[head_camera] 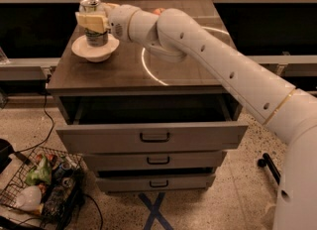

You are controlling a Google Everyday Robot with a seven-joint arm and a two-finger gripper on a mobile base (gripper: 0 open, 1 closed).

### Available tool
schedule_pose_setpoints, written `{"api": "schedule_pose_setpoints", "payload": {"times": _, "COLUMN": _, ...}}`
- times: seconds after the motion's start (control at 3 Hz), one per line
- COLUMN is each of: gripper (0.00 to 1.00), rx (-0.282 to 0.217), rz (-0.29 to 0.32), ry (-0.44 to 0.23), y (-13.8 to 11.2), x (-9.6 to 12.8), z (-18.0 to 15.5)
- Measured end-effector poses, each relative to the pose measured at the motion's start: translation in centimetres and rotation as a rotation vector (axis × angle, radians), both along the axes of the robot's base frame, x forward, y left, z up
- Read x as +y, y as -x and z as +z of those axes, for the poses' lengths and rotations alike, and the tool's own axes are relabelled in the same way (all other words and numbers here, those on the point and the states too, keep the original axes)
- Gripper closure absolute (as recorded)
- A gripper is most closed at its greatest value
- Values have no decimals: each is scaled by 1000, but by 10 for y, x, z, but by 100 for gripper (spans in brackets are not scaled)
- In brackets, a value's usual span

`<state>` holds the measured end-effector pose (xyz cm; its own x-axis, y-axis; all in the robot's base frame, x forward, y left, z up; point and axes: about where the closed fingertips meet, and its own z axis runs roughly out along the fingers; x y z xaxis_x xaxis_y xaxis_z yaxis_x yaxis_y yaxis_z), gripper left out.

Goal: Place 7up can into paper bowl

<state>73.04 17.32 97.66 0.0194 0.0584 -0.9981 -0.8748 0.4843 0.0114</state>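
Note:
The robot will use its gripper to set the 7up can down upright inside the paper bowl [89,51], toward the bowl's near rim.
The 7up can [94,35], silver with a silver top, is held upright in the air above the paper bowl [95,49], a shallow cream-white bowl at the far left of the cabinet top [124,70]. My gripper [92,21] reaches in from the right on the long white arm and is shut on the can around its upper half. A cream finger pad [91,22] covers the can's upper front, so its markings are partly hidden.
The cabinet's top drawer [153,136] is pulled open toward the camera. A white ring mark [148,70] lies on the top. A wire basket [42,189] of packets sits on the floor at the lower left, with a cable beside it. A shelf rail runs behind the cabinet.

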Motion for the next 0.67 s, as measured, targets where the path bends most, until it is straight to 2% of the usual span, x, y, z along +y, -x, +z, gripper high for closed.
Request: {"api": "schedule_pose_setpoints", "payload": {"times": 0.67, "gripper": 100, "rx": 11, "rz": -35, "ry": 56, "y": -32, "x": 13, "z": -25}}
